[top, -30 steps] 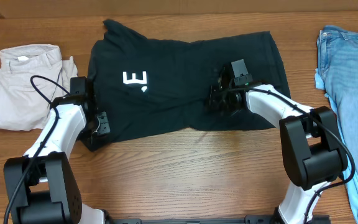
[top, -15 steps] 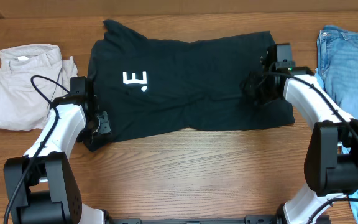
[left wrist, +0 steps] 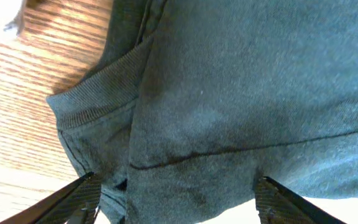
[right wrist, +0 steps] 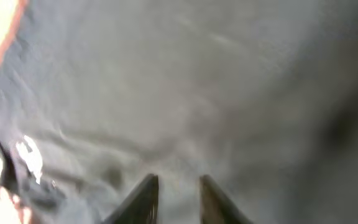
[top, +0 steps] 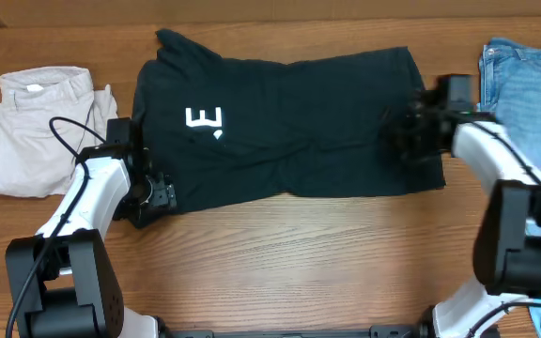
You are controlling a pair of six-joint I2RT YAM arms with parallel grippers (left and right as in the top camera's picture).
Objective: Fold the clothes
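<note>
My right gripper is to take the near corner (top: 438, 182) beside the jeans and pull it back toward my base before folding, because the black T-shirt's near edge is bowed and creased.
The black T-shirt (top: 289, 122) lies spread across the table, with one white letter (top: 204, 119) showing near its left end. My left gripper (top: 158, 195) sits at the shirt's lower left corner. In the left wrist view it (left wrist: 179, 199) is open wide, and the ribbed collar (left wrist: 95, 93) and hem cloth lie between its fingers (left wrist: 79, 193). My right gripper (top: 409, 139) is over the shirt's right edge. In the blurred right wrist view it (right wrist: 178, 196) stands a little open just above the dark cloth (right wrist: 229, 74).
Pale beige trousers (top: 40, 127) lie folded at the far left, close to my left arm. Light-blue jeans (top: 524, 103) run down the right edge of the table beside my right arm. Bare wood (top: 299, 253) fills the front of the table.
My right gripper has travelled right over the shirt, and its jaws have parted. My left gripper stayed at the lower left corner and opened wide.
</note>
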